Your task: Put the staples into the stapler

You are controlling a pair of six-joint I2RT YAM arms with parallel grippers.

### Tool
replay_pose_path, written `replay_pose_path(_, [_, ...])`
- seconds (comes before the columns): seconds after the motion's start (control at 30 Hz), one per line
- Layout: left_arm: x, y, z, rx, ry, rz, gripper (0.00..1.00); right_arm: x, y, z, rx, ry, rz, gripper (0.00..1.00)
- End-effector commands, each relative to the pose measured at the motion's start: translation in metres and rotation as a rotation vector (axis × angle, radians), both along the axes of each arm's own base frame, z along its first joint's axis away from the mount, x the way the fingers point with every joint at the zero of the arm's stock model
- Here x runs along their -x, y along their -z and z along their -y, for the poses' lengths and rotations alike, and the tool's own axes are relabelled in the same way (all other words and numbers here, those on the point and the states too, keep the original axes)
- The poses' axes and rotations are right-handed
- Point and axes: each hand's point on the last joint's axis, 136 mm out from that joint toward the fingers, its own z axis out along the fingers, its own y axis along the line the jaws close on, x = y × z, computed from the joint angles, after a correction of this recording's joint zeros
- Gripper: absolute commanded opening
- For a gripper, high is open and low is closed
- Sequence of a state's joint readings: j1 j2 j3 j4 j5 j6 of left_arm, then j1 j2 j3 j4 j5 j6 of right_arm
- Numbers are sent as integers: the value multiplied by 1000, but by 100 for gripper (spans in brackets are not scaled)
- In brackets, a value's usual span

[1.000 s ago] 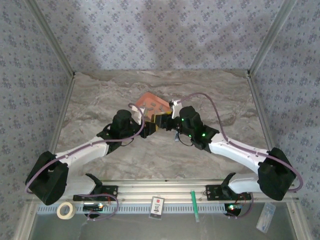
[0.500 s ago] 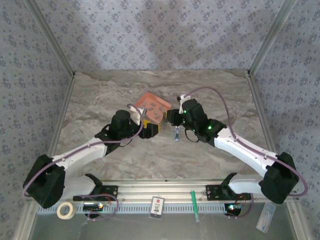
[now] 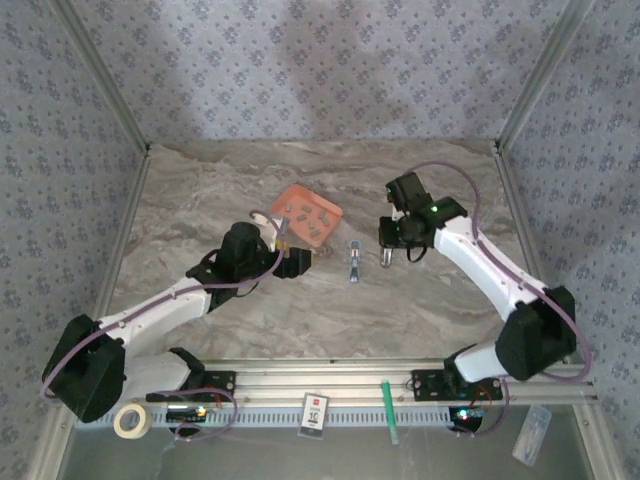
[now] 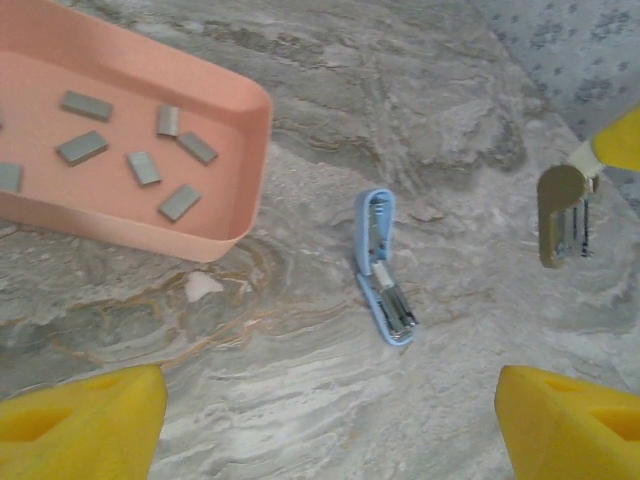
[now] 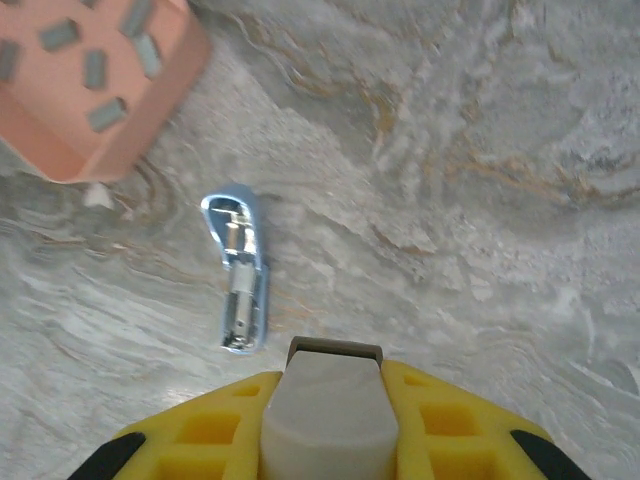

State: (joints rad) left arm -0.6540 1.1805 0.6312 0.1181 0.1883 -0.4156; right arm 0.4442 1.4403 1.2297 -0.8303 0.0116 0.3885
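Note:
My right gripper needs to set the second stapler down on the marble table (image 3: 380, 262) (image 5: 345, 268) next to the light-blue stapler.
The light-blue stapler (image 3: 353, 262) lies folded open flat on the marble table, its silver rail facing up (image 4: 383, 268) (image 5: 240, 275). Several grey staples (image 4: 145, 165) (image 5: 100, 70) lie in the orange tray (image 3: 290, 197) just behind and to its left. My left gripper (image 3: 293, 258) (image 4: 328, 385) hovers open to the left of the stapler, nothing between its yellow fingers. My right gripper (image 3: 389, 257) (image 5: 335, 365) hangs to the right of the light-blue stapler, shut on a second stapler.
Aluminium posts and patterned walls close in the table on three sides. The tray's near wall (image 4: 150, 225) is a hand's width from the light-blue stapler. On the front rail lie a tape roll (image 3: 130, 420), a card (image 3: 316, 412) and a green pen (image 3: 388, 410).
The two grippers, close together at the tray's near corner a second ago, have drawn apart. The right arm swung right, the left pulled back left, and the tray is uncovered.

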Motion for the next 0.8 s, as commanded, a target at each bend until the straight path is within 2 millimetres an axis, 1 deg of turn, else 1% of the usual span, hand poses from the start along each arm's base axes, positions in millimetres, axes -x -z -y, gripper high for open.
replay_pose_path(0.0, [-8,7,-13,-57,-65,-6,85,12,18,11,51,-21,-159,4])
replay_pose_path(0.13, [-14,11,-22,-76,-103,-24,85,-2,40,9,53,-2,-224,5])
replay_pose_path(0.3, [-19,11,-26,-75,-116,-24,85,-14,62,0,34,-7,-304,4])
replay_pose_path(0.47, [-24,13,-28,-79,-122,-28,85,-27,80,-3,46,-1,-312,3])
replay_pose_path(0.6, [-26,14,-26,-76,-117,-34,85,-30,91,-4,40,-7,-353,4])
replay_pose_path(0.77, [-27,17,-24,-75,-109,-42,84,-26,104,-6,34,-18,-416,4])
